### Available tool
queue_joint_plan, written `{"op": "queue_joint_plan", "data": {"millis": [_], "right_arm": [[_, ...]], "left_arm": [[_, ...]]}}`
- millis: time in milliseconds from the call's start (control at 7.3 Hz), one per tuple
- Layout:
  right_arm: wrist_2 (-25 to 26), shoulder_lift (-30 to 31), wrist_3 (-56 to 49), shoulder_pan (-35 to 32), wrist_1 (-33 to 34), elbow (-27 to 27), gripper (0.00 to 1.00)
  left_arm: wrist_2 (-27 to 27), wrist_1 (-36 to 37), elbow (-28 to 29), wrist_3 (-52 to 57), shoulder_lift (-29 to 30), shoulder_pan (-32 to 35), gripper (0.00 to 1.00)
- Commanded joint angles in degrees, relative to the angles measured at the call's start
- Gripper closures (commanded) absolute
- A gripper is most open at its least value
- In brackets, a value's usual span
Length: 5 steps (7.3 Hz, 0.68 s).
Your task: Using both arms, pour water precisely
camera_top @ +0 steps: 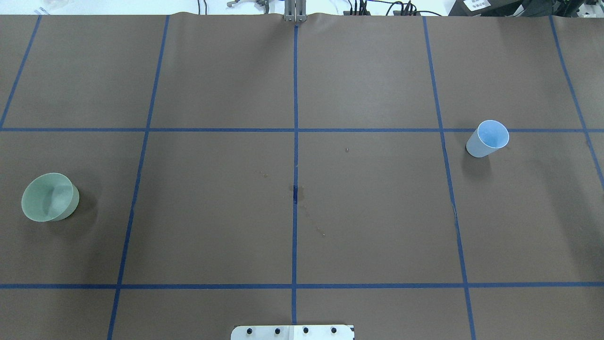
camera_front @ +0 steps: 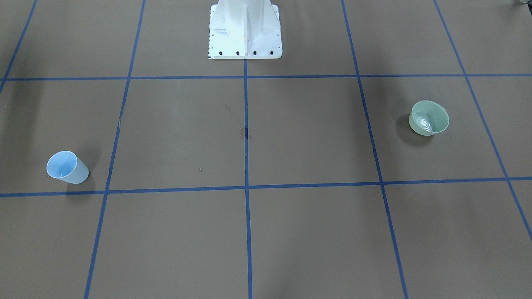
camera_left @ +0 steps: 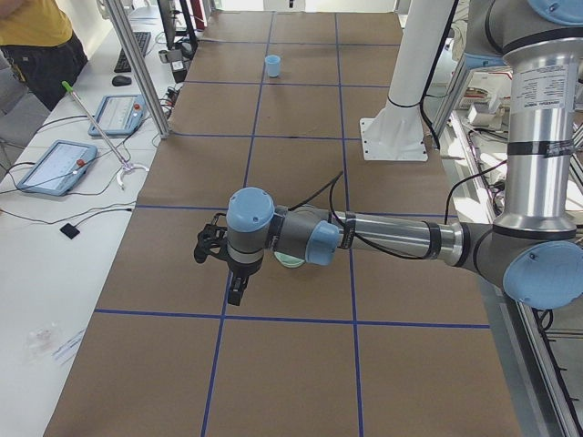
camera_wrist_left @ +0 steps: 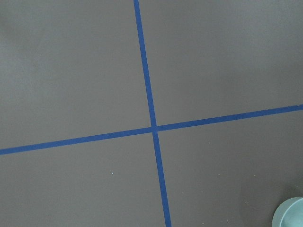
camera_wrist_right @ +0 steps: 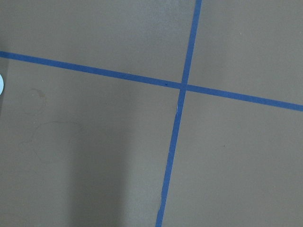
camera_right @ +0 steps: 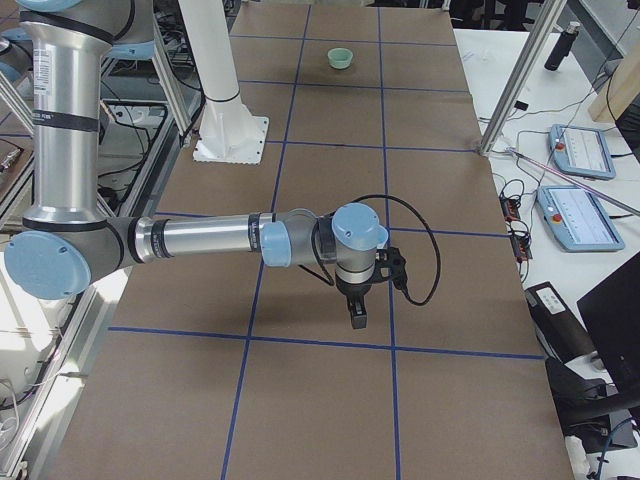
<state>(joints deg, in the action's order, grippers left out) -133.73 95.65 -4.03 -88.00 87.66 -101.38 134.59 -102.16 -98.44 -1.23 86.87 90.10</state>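
Next, I move my left gripper to the green bowl and close it on the bowl's rim [camera_front: 448, 119] [camera_wrist_left: 274, 223], on the side farthest from the light-blue cup.
A green bowl [camera_front: 429, 118] stands on my left side of the brown table; only light glints inside it. It also shows in the overhead view [camera_top: 49, 196] and at the lower right corner of the left wrist view [camera_wrist_left: 291, 215]. A light-blue cup [camera_front: 66, 167] stands upright on my right side, seen from overhead too [camera_top: 489, 138]. My left gripper [camera_left: 236, 293] hangs above the table beside the bowl [camera_left: 290, 261]. My right gripper [camera_right: 357, 312] points down at the table. Both show only in the side views, so I cannot tell whether they are open or shut.
The white pedestal [camera_front: 245, 33] stands at the middle of my edge of the table. Blue tape lines [camera_top: 295, 141] divide the brown surface into squares. Tablets [camera_left: 56, 166], cables and metal posts [camera_left: 137, 64] line the operators' side, where a person [camera_left: 36, 41] stands.
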Motion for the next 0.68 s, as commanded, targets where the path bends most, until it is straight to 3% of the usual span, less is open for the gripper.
{"op": "queue_joint_plan", "data": {"millis": [0,137,274,548], "right_arm": [[-0.8,0.1,8.5,2.6,-2.4,-0.9,0.00],[0.2,0.1,14.4,6.0,-2.4,-3.0,0.00],[0.2,0.1,16.2,7.1,-2.4,-3.1,0.00],[0.2,0.1,16.6,7.3,-2.4,-3.1,0.00]], "left_arm": [[-0.3,-5.3,0.3,-0.8,-0.5,-4.4,0.00],[-0.3,-6.7,0.2,-7.7,-0.6,-6.4,0.00],[-0.6,-12.1,0.3,-14.9,-1.5,-9.6,0.00],[-0.6,-15.1,0.3,-21.8,-3.3,-18.4,0.00]]}}
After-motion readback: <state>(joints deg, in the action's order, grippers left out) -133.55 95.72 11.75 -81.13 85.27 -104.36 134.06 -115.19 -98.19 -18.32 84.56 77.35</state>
